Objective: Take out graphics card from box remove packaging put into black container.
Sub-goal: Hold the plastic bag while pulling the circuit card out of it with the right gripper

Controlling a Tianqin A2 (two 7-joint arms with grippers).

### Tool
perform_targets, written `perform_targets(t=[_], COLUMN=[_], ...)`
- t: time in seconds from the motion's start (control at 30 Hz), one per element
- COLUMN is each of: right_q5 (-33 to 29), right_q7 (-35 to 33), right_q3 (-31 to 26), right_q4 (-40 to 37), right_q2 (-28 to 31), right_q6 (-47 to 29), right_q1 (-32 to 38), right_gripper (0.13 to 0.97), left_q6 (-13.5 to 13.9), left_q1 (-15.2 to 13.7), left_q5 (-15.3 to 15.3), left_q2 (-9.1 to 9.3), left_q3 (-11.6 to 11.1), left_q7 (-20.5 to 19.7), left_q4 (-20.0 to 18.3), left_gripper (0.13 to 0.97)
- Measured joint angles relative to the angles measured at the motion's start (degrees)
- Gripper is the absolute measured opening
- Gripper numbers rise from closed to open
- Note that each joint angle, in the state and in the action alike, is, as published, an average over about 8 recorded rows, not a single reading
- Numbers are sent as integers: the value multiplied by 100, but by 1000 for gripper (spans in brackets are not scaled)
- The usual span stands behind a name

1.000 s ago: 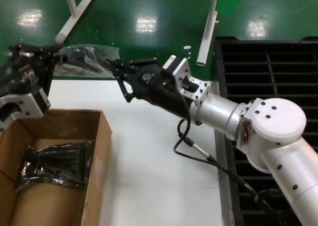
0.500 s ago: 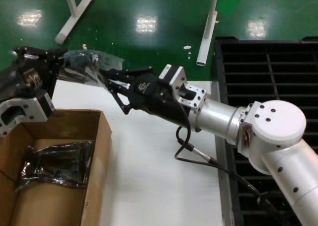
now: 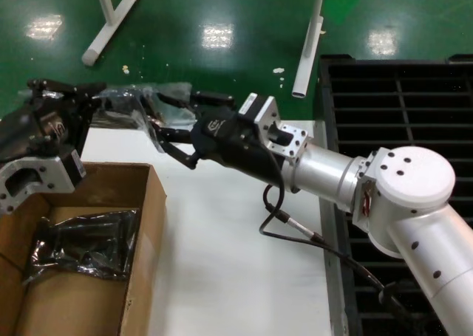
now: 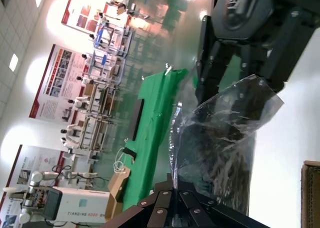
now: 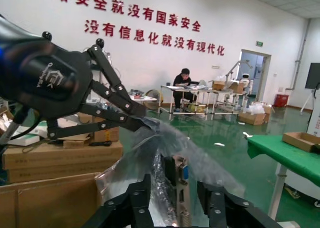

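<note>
I will close my right gripper on the bracket (image 5: 181, 189) of the graphics card and pull the card out while my left gripper holds the packaging, because loose packaging is around the bracket.
My left gripper (image 3: 94, 98) is shut on one end of the packaging (image 3: 140, 105), a crinkled translucent bag held in the air above the table's far edge. The graphics card (image 5: 181, 184) is inside it, its silver bracket and blue port facing the right wrist camera. My right gripper (image 3: 157, 113) is open, one finger on each side of the bag's other end. In the right wrist view the right gripper (image 5: 175, 200) straddles the bracket. The left wrist view shows the left gripper (image 4: 175, 200) pinching the packaging (image 4: 220, 138). The box (image 3: 151, 203) stands at the lower left. The black container (image 3: 399, 122) is at the right.
Another bagged dark item (image 3: 81, 244) lies inside the box. The white table (image 3: 229, 262) stretches between box and container. White frame legs (image 3: 111, 18) stand on the green floor beyond. My right arm's cable (image 3: 295, 225) hangs over the table.
My right gripper has moved left and its open fingers now straddle the bag's end. The left gripper with the bag has shifted slightly right and down.
</note>
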Motion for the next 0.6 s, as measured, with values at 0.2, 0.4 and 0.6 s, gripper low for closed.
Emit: perform_targets(t=[0.2,0.4,0.6], right_q5=[162,470,845], right_q7=[-163,-358,-518], right_q3=[63,45,-54], right_q4=[-110,-254,-413], right_q2=[-25,-35,-37], right_q6=[-5,-3,-17], right_q1=[55,132,226], right_gripper=[370,354,306], left_q6=[-19,-10,10], left_q1=[14,-6,-41], left_q5=[-45,-76,-75], left_q2=[-39,-49,0], left_q3=[18,42,58], left_q7=[99,202,253], left_q4=[-70,-106,-95], left_gripper=[142,142,142])
